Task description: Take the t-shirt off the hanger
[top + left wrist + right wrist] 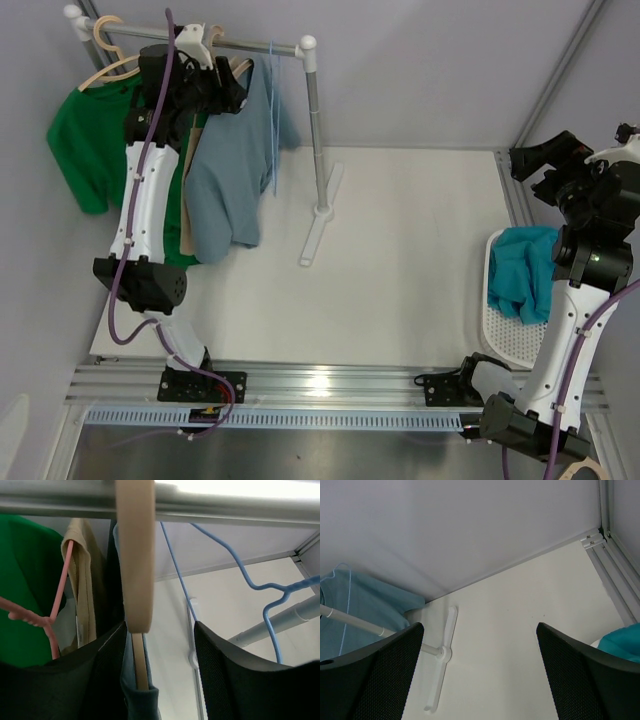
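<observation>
My left gripper will raise its open fingers, which sit low by the t-shirt's collar, and grip the wooden hanger's hook (138, 607) before lifting it off the rail.
A grey-blue t-shirt (230, 170) hangs on a wooden hanger (240, 68) from the rack's rail (250, 45). My left gripper (225, 90) is raised to the rail, right at that hanger. In the left wrist view the gripper (160, 630) is open; the hanger's neck (135, 555) and the shirt's collar (140, 700) sit between the fingers, close against the left finger (100, 670). My right gripper (530, 160) is open and empty, held high at the far right; its wrist view (480, 627) shows bare table between the fingers.
A green shirt (95, 140) on another wooden hanger, a tan garment (82, 580) on a pink hanger (57, 605) and a bare blue wire hanger (272, 110) share the rail. The rack's post (315, 130) stands mid-table. A white basket (505, 340) holds a teal cloth (525, 270).
</observation>
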